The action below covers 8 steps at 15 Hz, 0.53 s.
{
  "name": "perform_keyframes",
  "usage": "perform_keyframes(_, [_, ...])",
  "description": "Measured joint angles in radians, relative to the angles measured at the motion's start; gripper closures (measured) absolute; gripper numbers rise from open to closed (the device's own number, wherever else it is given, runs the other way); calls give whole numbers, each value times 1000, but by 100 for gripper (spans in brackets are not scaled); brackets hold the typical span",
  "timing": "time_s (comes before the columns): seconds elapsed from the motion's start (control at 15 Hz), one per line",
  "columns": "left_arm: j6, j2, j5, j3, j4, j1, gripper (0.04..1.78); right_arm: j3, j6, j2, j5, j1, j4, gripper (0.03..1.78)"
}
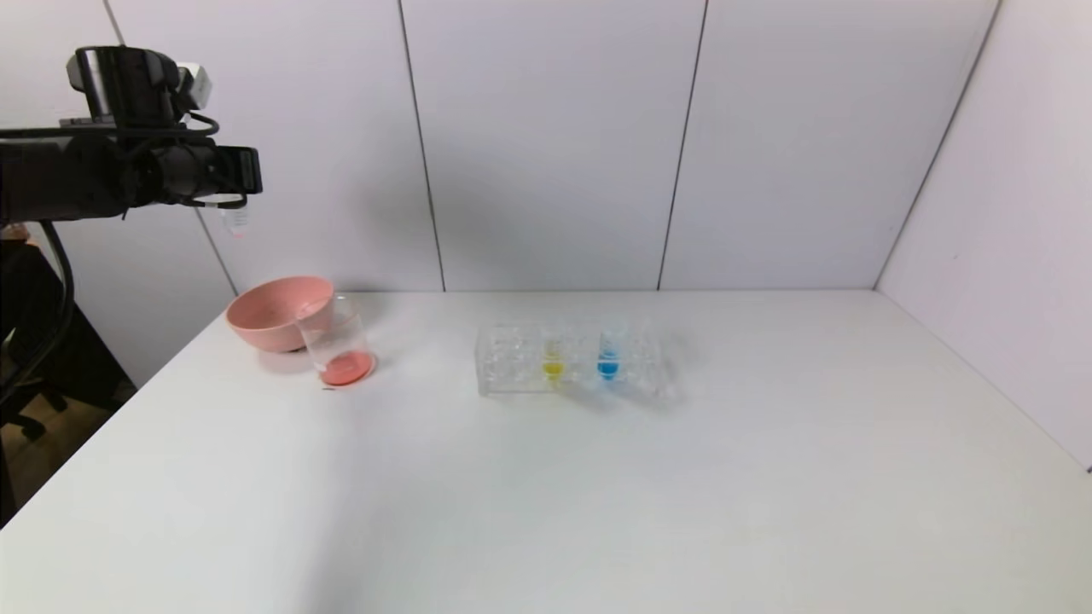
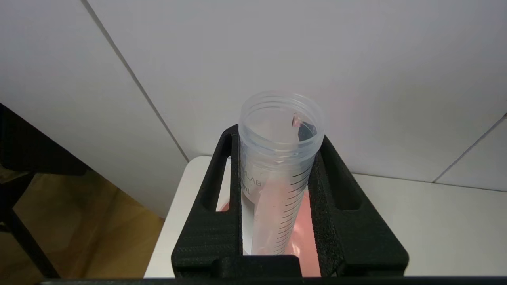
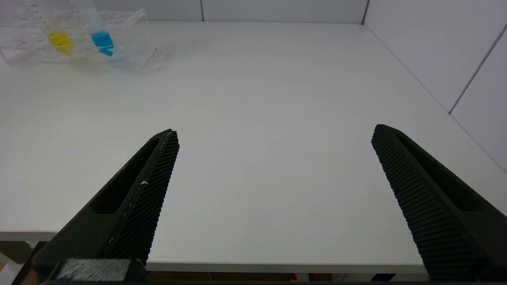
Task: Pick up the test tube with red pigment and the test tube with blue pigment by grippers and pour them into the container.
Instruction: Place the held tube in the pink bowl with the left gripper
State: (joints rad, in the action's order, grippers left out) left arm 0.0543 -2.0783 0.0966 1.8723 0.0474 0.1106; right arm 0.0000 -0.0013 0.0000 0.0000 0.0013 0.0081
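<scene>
The empty test tube, now held high above the pink bowl, will be let go by my left gripper, to rest in the middle of the pink bowl [image 1: 291, 305] [image 2: 283, 228].
My left gripper [image 1: 241, 189] hangs high at the far left, above the pink bowl, shut on the test tube with red pigment [image 2: 277, 178]. That tube looks almost empty, with only a pink film inside; its mouth points up, toward the wrist camera. The container [image 1: 337, 345], a clear beaker, stands beside the bowl with red liquid in its bottom. The test tube with blue pigment [image 1: 607, 358] stands upright in the clear rack [image 1: 512, 362], also seen as a blue tube [image 3: 102, 39] in the right wrist view. My right gripper [image 3: 275, 132] is open over the table's near edge, holding nothing.
A pink bowl [image 1: 277, 311] sits behind and left of the beaker, touching or nearly touching it. A yellow-liquid tube [image 1: 553, 365] stands in the rack left of the blue one. White walls close the table at the back and right.
</scene>
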Motion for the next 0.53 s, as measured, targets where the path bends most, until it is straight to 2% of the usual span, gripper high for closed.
perform_keyframes(0.4, [-38, -91, -4, -127, 180, 14, 132, 0, 0, 0, 0, 0, 0, 4])
perform_keyframes(0.53, [-37, -124, -5, -147, 193, 15, 132, 0, 0, 0, 0, 0, 0, 4])
